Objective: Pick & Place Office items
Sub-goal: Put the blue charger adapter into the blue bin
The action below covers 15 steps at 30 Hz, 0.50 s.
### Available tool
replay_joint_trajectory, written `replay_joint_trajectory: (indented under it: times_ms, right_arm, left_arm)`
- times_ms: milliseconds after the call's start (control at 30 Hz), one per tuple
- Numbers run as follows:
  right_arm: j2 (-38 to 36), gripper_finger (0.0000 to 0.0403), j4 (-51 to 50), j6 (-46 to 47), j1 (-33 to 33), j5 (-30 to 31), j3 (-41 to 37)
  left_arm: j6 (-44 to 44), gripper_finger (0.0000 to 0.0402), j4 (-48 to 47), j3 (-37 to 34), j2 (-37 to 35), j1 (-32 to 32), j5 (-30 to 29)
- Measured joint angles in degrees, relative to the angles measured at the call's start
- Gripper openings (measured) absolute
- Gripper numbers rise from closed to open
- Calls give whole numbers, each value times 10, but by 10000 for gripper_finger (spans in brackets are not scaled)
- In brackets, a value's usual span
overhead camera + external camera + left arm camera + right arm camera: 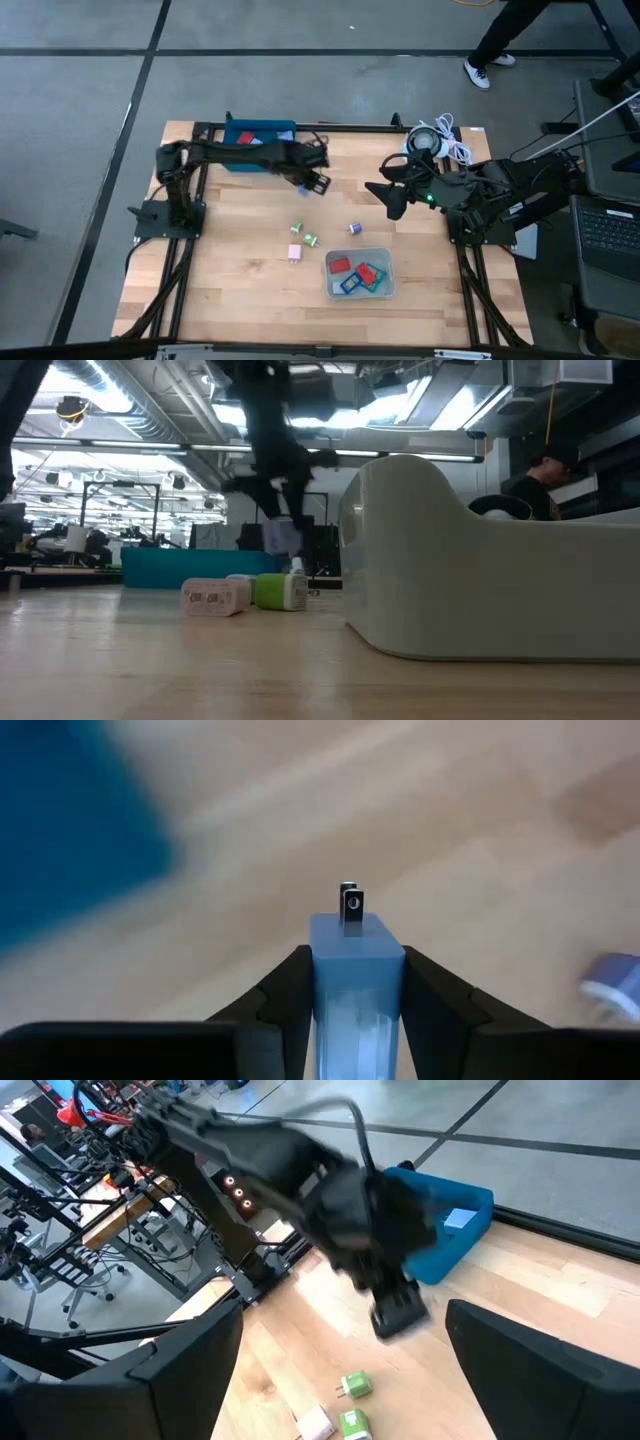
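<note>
Next, my left gripper drops the light blue piece in the dark blue tray (271,145), between the other light blue pieces.
My left gripper (312,185) hangs over the table's far middle, just right of the dark blue tray (260,135), shut on a light blue piece (357,960) with two metal prongs. My right gripper (392,205) is open and holds nothing; it hovers right of centre, its fingers wide apart in the right wrist view (345,1320). Two green pieces (297,228) (310,240), a pink-white piece (294,253) and a bluish piece (354,228) lie flat on the wood. Red and blue pieces (355,272) lie in the clear bin (385,290). My left gripper pinches the light blue piece by its two long sides (325,980), one finger (290,995) on each. The pronged end (349,905) sticks out past the fingertips. The piece is lifted clear of the table, as the low view shows (283,535).
The dark blue tray sits at the far edge with a red piece (247,138) and light blue pieces (460,1220) in it. A white coiled cable (440,140) lies at the far right corner. A laptop (605,230) stands right of the table. A person (500,40) stands beyond it.
</note>
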Motion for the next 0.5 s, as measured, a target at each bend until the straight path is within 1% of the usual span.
replay_joint_trajectory:
  times_ms: [100,167,233,300,433,500]
  right_arm:
    - [0,355,0,-5,0,5,0]
    - [0,355,-2,-9,0,11,0]
    - [-4,355,-13,-9,0,18,0]
    - [-8,355,-17,-9,0,25,0]
    - [-20,355,-24,-9,0,36,0]
    - [-23,355,-28,-10,0,40,0]
  left_arm:
    - [42,115,-60,0,-37,26,-30]
    - [68,115,-102,-14,-58,47,-51]
    - [86,115,-121,-34,-77,73,-59]
    - [94,115,-110,-61,-101,103,-56]
    - [96,115,-36,-108,-152,175,-34]
    - [99,115,5,-124,-164,217,-13]
